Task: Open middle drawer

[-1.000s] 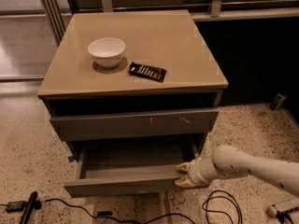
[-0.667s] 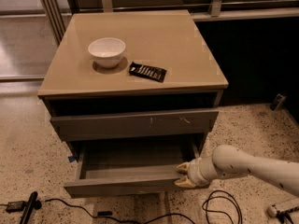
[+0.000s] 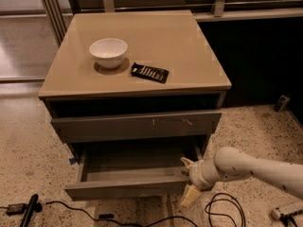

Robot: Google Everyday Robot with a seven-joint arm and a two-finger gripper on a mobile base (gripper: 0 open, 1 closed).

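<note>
I need to close on the front's near end (image 3: pixel 178 186) and pull farther, as the middle drawer is only partly out and my gripper's open fingers are loosely around its front.
The middle drawer (image 3: pixel 124 190) is pulled out from the cabinet, and its grey box interior (image 3: pixel 135 162) shows empty. My gripper (image 3: pixel 187 179) is at the right end of its plain dark grey front, on a white arm coming in from the right. The gripper is open: one pale finger (image 3: pixel 186 163) is inside the drawer by the right wall, and the other finger (image 3: pixel 189 196) hangs outside in front of the panel. The upper drawer front (image 3: pixel 137 125), with pale scratch marks, is pushed in above.
On the tan cabinet top (image 3: pixel 189 46) stand a white bowl (image 3: pixel 108 51) and a black flat packet (image 3: pixel 150 72). Black cables (image 3: pixel 222 212) lie on the speckled floor under my arm and at the left (image 3: pixel 28 208). A dark wall is to the right.
</note>
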